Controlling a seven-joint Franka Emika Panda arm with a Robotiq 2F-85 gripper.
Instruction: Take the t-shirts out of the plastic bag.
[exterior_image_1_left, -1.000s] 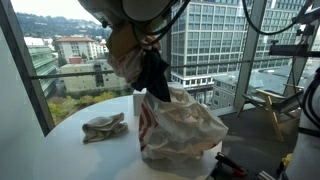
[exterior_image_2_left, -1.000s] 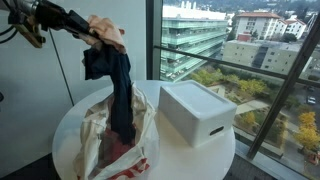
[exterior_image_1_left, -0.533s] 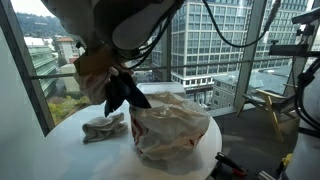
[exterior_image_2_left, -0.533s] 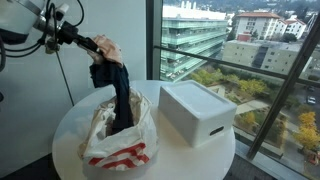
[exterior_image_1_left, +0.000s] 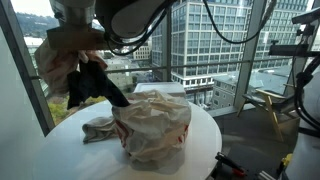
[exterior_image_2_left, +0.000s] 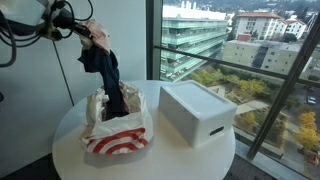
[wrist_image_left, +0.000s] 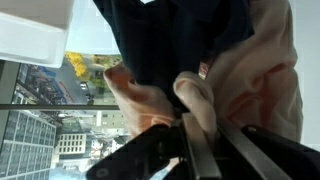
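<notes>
I should set down the bundle of t-shirts on the table (exterior_image_1_left: 197, 129) between the plastic bag and the edge that faces the chair.
My gripper (exterior_image_2_left: 85, 32) is shut on a bundle of t-shirts, a pale peach one (exterior_image_2_left: 100, 38) and a dark navy one (exterior_image_2_left: 108, 75). The navy shirt hangs down from the jaws into the white plastic bag (exterior_image_2_left: 115, 140) with red rings, which sits on the round white table (exterior_image_2_left: 190, 160). In an exterior view the bundle (exterior_image_1_left: 85, 80) hangs left of and above the crumpled bag (exterior_image_1_left: 150, 125). In the wrist view the jaws (wrist_image_left: 197, 118) pinch peach cloth (wrist_image_left: 270, 70) with navy cloth (wrist_image_left: 170, 40) beyond.
A crumpled greyish t-shirt (exterior_image_1_left: 103, 128) lies on the table beside the bag. A white box (exterior_image_2_left: 197, 110) stands on the table next to the bag. Large windows surround the table, with buildings outside.
The gripper has carried the shirts sideways away from above the bag. The bag has slumped lower and shifted with the pull, and more of the navy shirt is out.
</notes>
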